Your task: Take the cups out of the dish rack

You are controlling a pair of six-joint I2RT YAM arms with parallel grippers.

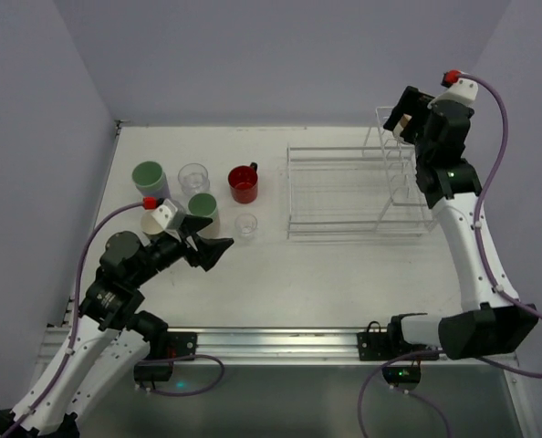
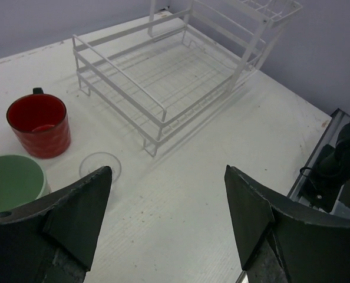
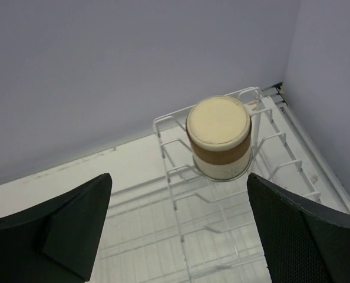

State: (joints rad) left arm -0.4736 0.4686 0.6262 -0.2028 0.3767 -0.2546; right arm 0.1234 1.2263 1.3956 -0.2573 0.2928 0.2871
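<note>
The robot's right gripper will close on the sides of the tan-brown cup (image 1: pixel 402 125) (image 3: pixel 220 145), just under its upturned bottom, in the tall slotted part of the dish rack.
The white wire dish rack (image 1: pixel 339 193) stands at the right of the table. A tan-brown cup (image 3: pixel 218 139) sits upside down on its tall slotted part (image 1: pixel 394 173). My right gripper (image 1: pixel 401 116) hovers open above that cup, its jaws (image 3: pixel 178 177) wide apart and not touching it. The flat basket (image 2: pixel 157 76) holds no cups. On the table at left stand a red mug (image 1: pixel 244 183), a clear glass (image 1: pixel 193 174), two pale green cups (image 1: pixel 149 175) (image 1: pixel 203 204) and a small clear glass (image 1: pixel 245 224). My left gripper (image 1: pixel 213 248) is open and empty just in front of them.
In the left wrist view the red mug (image 2: pixel 38 125), a green cup (image 2: pixel 13 183) and the small glass (image 2: pixel 100 166) lie left of my open fingers (image 2: pixel 168 171). The side walls are close on both sides. The arm rail (image 1: pixel 280 342) runs along the near edge.
</note>
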